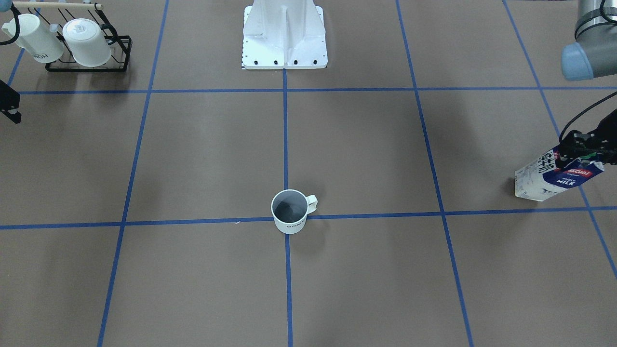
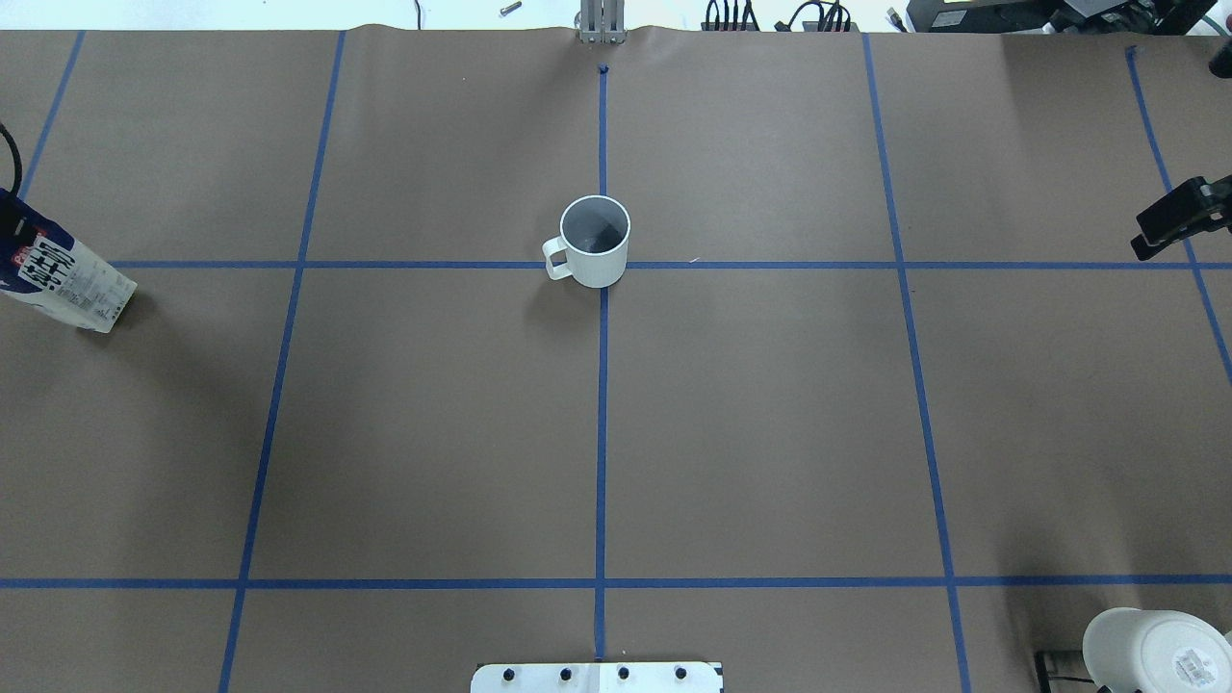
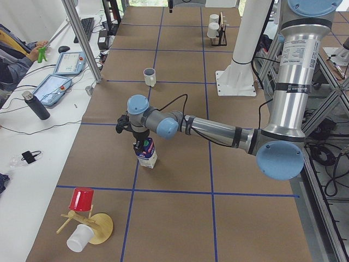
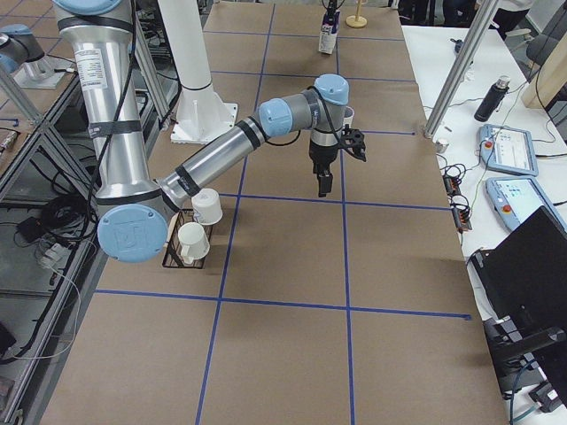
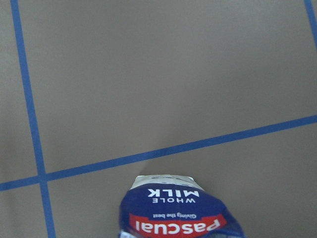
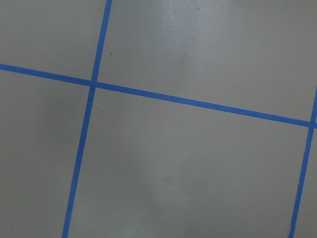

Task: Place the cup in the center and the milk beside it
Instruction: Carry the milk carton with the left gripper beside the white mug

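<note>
Next, my left gripper lets go of the milk on the bare table diagonally off the cup's handle [image 1: 331, 253]. That spot is away from the white base.
The cup [image 1: 289, 212] stands upright on the crossing of the blue tape lines at the table's middle, its handle towards the robot's left; it also shows in the overhead view [image 2: 595, 241]. The milk [image 1: 554, 176] is well in from the table's edge on the robot's left, seen in the overhead view [image 2: 63, 279] and from above in the left wrist view [image 5: 178, 213]. My left gripper [image 1: 585, 150] is shut on the milk's top. I cannot tell whether the carton rests on the table. My right gripper [image 2: 1155, 236] hangs empty, fingers apart, far right of the cup.
A black wire rack [image 1: 118, 55] with two white mugs stands at the robot's near right corner. The white robot base [image 1: 284, 36] is at the middle of the robot's edge. A wooden stand with a red cup [image 3: 82, 201] sits beyond the milk.
</note>
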